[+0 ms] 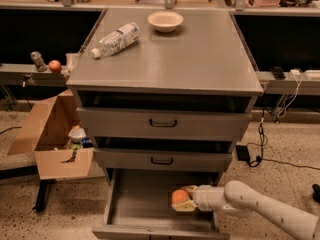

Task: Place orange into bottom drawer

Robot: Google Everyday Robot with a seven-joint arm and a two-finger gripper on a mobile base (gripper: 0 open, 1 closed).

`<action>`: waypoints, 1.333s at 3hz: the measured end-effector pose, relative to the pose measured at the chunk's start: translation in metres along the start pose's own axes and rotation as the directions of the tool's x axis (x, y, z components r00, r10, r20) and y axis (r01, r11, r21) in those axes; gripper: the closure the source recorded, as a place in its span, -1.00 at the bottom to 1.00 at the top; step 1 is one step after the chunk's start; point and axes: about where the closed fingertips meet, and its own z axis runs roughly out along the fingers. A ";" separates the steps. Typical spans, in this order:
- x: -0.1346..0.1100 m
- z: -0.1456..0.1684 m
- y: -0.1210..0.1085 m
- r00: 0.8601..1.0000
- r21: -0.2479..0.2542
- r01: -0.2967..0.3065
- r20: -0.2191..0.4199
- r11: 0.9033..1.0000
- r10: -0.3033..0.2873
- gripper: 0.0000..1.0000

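Note:
Next, my gripper releases the orange near the middle of the bottom drawer's grey bottom point(173, 200).
The orange point(179, 196) is a round plain orange fruit, held in my gripper point(183, 199) low inside the bottom drawer point(135, 204). The drawer is the lowest of three grey cabinet drawers and is pulled open, showing a bare grey floor. My white arm point(260, 209) reaches in from the right. The gripper is shut on the orange over the right-middle of the drawer floor; I cannot tell whether the orange touches the floor.
Two upper drawers with black handles point(163, 123) stand slightly open. A cream bowl point(165, 20) and a lying plastic bottle point(116, 38) sit on the cabinet top. An open cardboard box point(55, 134) stands at the left. A small red-orange fruit point(55, 66) sits on a left shelf.

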 end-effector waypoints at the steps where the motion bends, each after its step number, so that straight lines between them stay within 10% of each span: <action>1: 0.015 0.024 -0.015 1.000 0.033 -0.014 -0.021 0.999 0.015 1.00; 4: 0.053 0.083 -0.045 0.995 0.039 -0.089 -0.040 0.995 0.091 1.00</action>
